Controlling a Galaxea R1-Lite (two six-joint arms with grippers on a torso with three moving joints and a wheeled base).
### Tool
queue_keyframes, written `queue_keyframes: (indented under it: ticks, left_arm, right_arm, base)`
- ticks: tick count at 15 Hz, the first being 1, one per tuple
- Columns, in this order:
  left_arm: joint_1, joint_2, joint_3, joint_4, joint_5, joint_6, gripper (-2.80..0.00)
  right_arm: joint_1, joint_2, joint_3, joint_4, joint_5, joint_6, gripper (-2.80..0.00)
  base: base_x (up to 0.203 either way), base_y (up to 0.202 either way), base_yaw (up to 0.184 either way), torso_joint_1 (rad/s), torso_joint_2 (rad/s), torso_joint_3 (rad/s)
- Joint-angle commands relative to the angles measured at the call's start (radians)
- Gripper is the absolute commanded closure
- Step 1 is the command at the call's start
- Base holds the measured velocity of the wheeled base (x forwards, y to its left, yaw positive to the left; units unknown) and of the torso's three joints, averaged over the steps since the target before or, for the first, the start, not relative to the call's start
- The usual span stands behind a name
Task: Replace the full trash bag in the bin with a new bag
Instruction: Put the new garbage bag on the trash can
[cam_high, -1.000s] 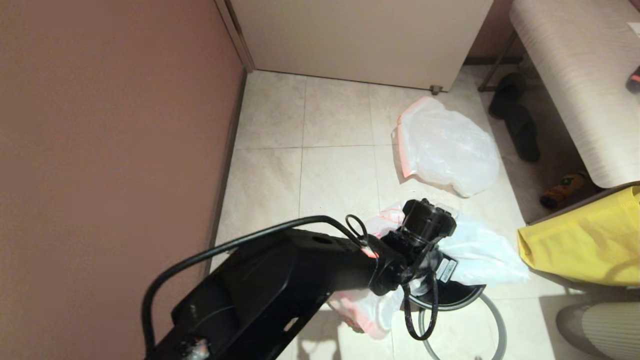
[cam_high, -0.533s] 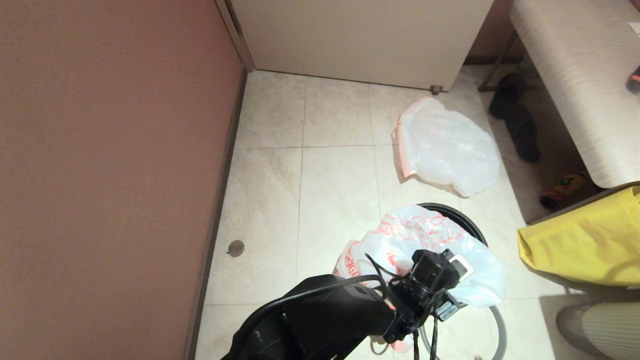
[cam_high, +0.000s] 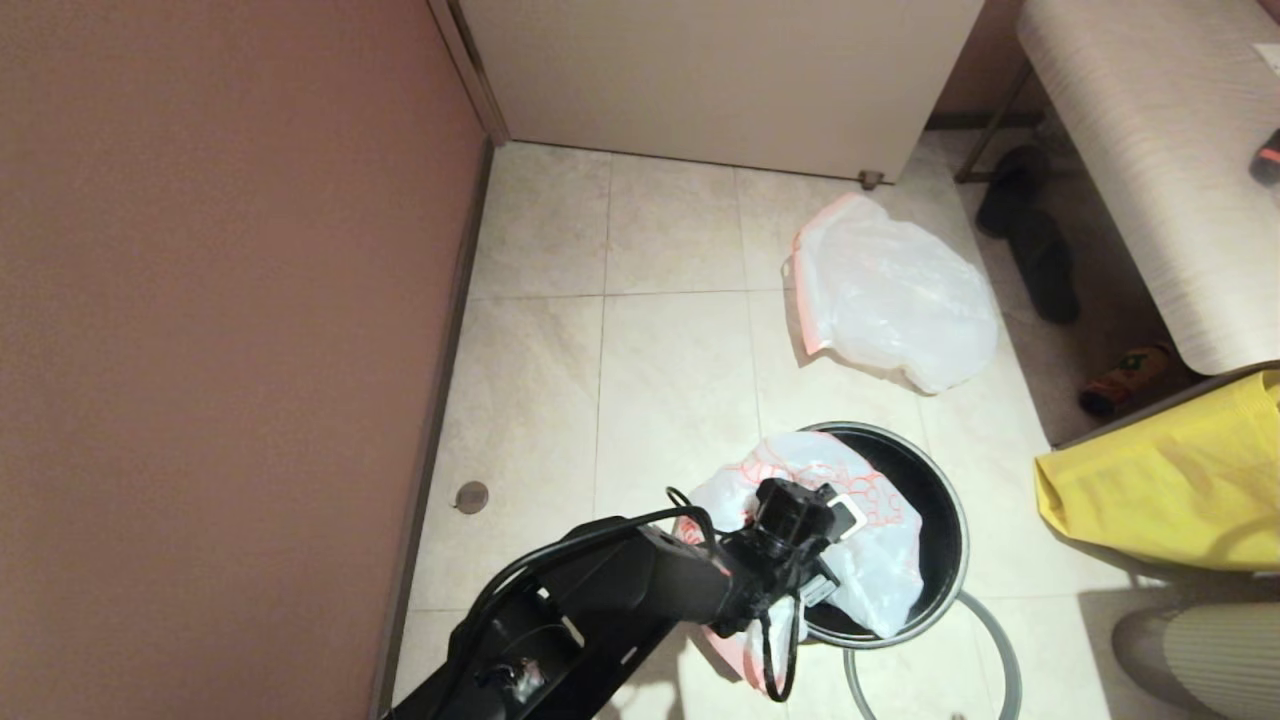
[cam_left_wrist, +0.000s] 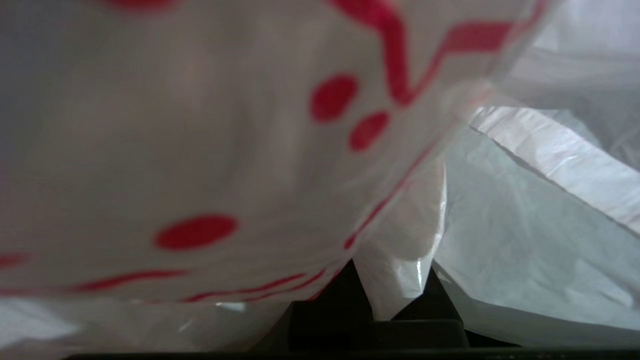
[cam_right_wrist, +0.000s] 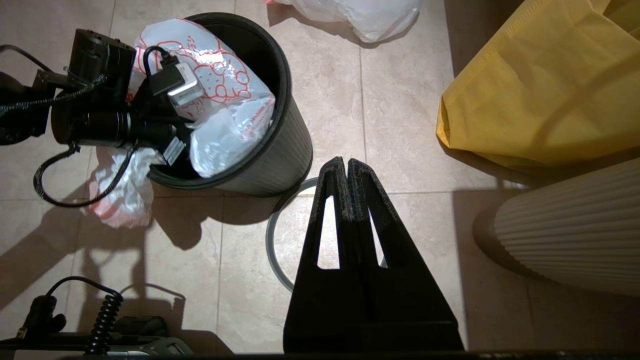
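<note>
Next, I release the new bag's fold from my left gripper just inside the opening of the black bin (cam_high: 869, 528).
The black bin (cam_high: 955, 540) stands on the tiled floor in front of me. The new bag (cam_high: 870, 510), white with red print, lies crumpled in the bin's left half, and one flap hangs outside over the near left rim. My left gripper (cam_left_wrist: 397, 295) is at that rim, shut on a fold of the new bag (cam_left_wrist: 200, 150); plastic covers its fingertips. The full trash bag (cam_high: 895, 295) lies on the floor beyond the bin. My right gripper (cam_right_wrist: 346, 162) hangs shut and empty over the grey hoop (cam_right_wrist: 272, 240), just right of the bin (cam_right_wrist: 270, 155).
The grey hoop (cam_high: 1005, 660) lies flat on the floor at the bin's near right. A yellow fabric bag (cam_high: 1170, 480) and a ribbed white object (cam_high: 1210, 650) crowd the right side. A wall (cam_high: 200, 300) runs along the left. Dark slippers (cam_high: 1040, 250) lie under a bench at far right.
My left arm has moved down and a little to the left, carrying the new bag. The bag, spread past the bin's right rim before, now sits gathered inside the bin's left half.
</note>
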Motion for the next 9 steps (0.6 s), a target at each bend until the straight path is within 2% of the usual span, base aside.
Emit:
queue_keyframes:
  ticks: [1,3,5,9]
  left_arm:
    - [0.044,-0.010,0.000,0.008,-0.021,0.002,0.00]
    - [0.074,-0.038,0.000,0.023,-0.020,0.005,0.00]
    - [0.107,-0.077,0.000,0.152,-0.018,0.054,0.00]
    - [0.069,-0.077,0.001,0.266,-0.018,0.114,0.00]
  right_arm:
    - [-0.001,0.001,0.000,-0.001,0.000,0.000,0.00]
    - [-0.001,0.001,0.000,-0.001,0.000,0.000,0.00]
    - [-0.001,0.001,0.000,-0.001,0.000,-0.001,0.00]
    - [-0.001,0.001,0.000,-0.001,0.000,0.000,0.00]
  base:
    - [0.000,0.000,0.000,0.000,0.00,0.000]
    - [0.000,0.000,0.000,0.000,0.00,0.000]
    - [0.000,0.000,0.000,0.000,0.00,0.000]
    - [0.000,0.000,0.000,0.000,0.00,0.000]
